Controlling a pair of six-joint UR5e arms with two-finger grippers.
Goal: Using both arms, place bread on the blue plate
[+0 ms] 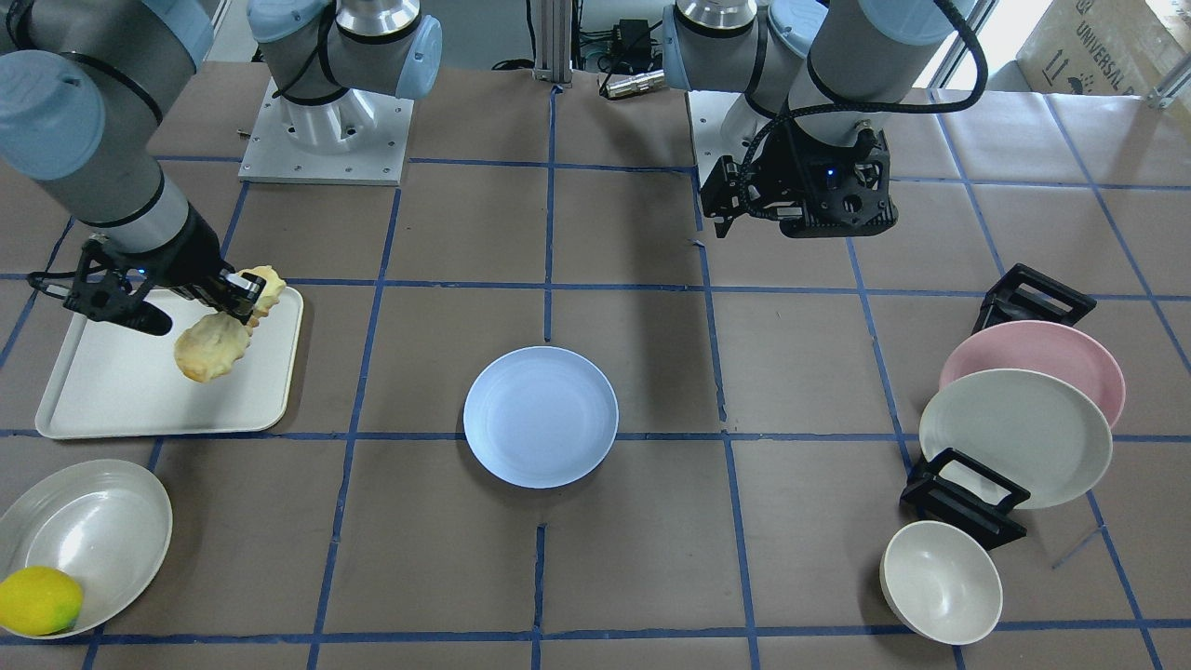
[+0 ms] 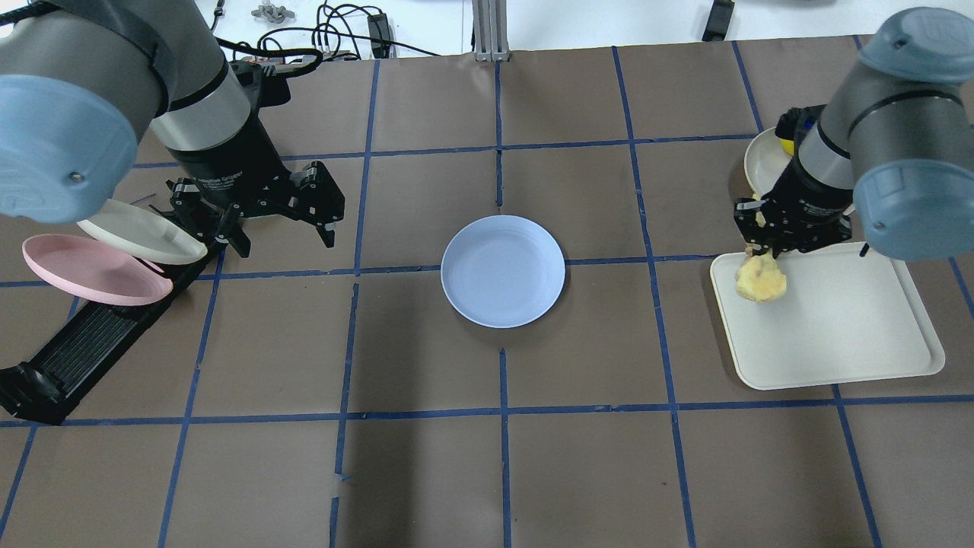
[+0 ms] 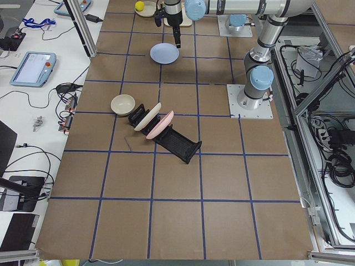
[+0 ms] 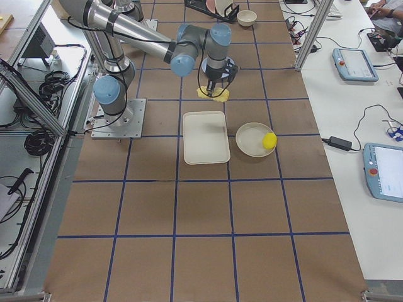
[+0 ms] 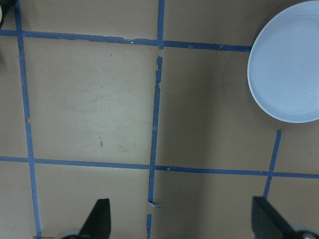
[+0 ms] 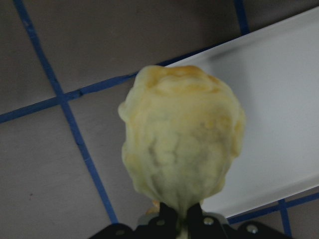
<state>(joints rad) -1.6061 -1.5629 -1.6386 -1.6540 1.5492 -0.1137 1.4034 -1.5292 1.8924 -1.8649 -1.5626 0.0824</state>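
I need to let go of the bread with my right gripper near the middle of the blue plate [image 1: 555,401], a little toward the rim nearest my arms. The bread still hangs above the cream tray's corner.
The pale-yellow bumpy bread [image 1: 221,335] hangs from my right gripper [image 1: 244,296], which is shut on its middle and holds it above the corner of the cream tray [image 1: 112,395]. It shows too in the overhead view [image 2: 759,279] and fills the right wrist view [image 6: 182,144]. The blue plate [image 1: 541,416] lies flat and empty at the table's middle [image 2: 503,270]. My left gripper [image 2: 285,224] is open and empty, hovering over bare table to the left of the plate; its fingertips [image 5: 99,219] show in the left wrist view with the plate [image 5: 291,74] at upper right.
A white bowl [image 1: 88,535] holds a yellow lemon [image 1: 39,600] near the tray. A black rack [image 2: 91,342] holds a pink plate [image 2: 91,270] and a cream plate [image 2: 144,230] beside my left arm. A small white bowl [image 1: 941,582] sits by the rack.
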